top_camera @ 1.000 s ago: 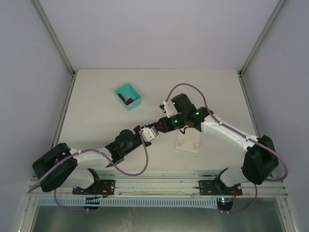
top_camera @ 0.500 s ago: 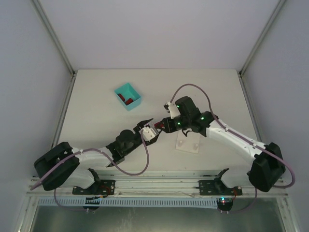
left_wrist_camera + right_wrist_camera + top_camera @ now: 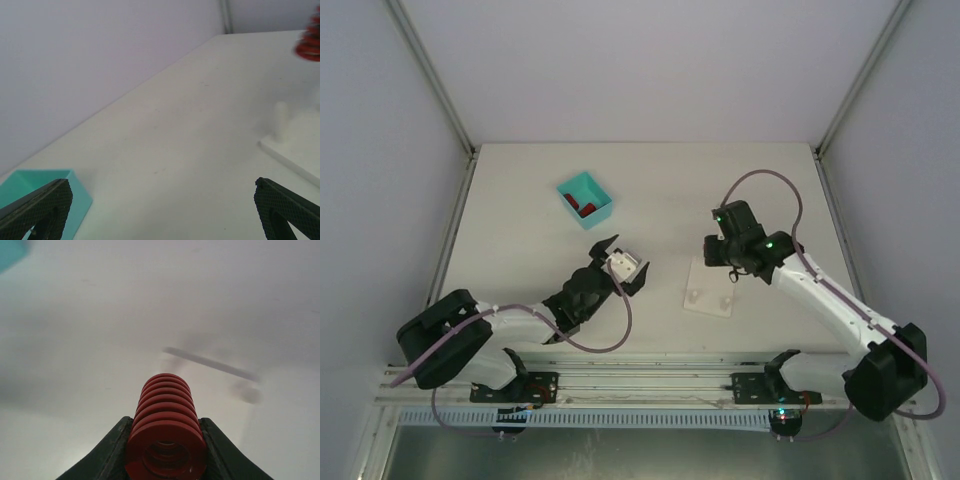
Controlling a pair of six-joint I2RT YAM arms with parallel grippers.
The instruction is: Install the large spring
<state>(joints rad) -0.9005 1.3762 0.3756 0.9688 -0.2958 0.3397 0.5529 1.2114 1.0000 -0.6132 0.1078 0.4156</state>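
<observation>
The large spring, now over the plate's far edge, will be let go by my right gripper on the white base plate's far corner [image 3: 726,265] [image 3: 245,389], away from the teal bin.
The large spring [image 3: 165,440], a red coil, sits end-on between the black fingers [image 3: 114,445] of my right gripper [image 3: 165,423], which is shut on it. Seen from above, that gripper [image 3: 713,250] hangs over the far edge of the white base plate [image 3: 712,290], which carries four upright pegs [image 3: 694,295]. My left gripper [image 3: 620,264] stands wide open left of the plate, holding nothing. In the left wrist view its fingers [image 3: 287,210] frame bare table, the spring [image 3: 310,42] shows at top right and a peg [image 3: 281,120] below it.
A teal bin [image 3: 585,199] with small red parts inside stands at the back left, and its corner [image 3: 75,200] shows beside my left finger. White walls close the table on three sides. Purple cables loop off both wrists.
My left gripper opened wide and drew back to the left. The right arm carried the spring away from it, rightward to above the base plate.
</observation>
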